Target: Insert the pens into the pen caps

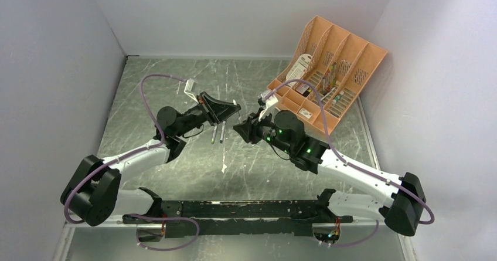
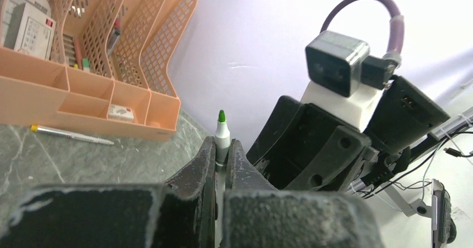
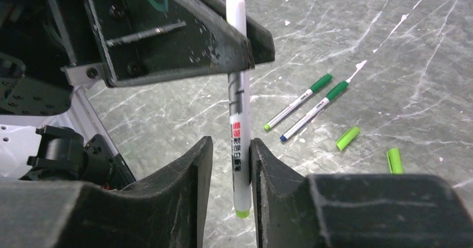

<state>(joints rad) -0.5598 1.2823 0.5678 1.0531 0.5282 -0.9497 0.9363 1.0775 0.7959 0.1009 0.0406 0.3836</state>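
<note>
The pen's green tip, where the cap goes, is near my left gripper, so my right gripper needs to hold the pen while my left gripper takes its lower body (image 3: 239, 106).
My left gripper (image 1: 233, 109) (image 2: 221, 149) is shut on a pale grey-white pen (image 2: 222, 132). The pen's green tip sticks out past the fingertips. In the right wrist view this pen (image 3: 239, 131) hangs upright from the left gripper, down between the fingers of my right gripper (image 3: 230, 147) (image 1: 240, 127). The right jaws stand open around it, and the pen rests against the right finger (image 3: 268, 170). Two more pens (image 3: 300, 102) (image 3: 315, 110) lie side by side on the table, each with a dark green end. They also show in the top view (image 1: 218, 133). Two loose bright green caps (image 3: 347, 138) (image 3: 394, 160) lie near them. A third cap is out of view.
An orange organizer (image 1: 346, 56) (image 2: 83, 111) with mixed stationery stands at the back right. A thin white pen with a yellow end (image 2: 72, 135) lies on the table in front of it. White walls close in the grey marbled table (image 1: 176, 85) on three sides.
</note>
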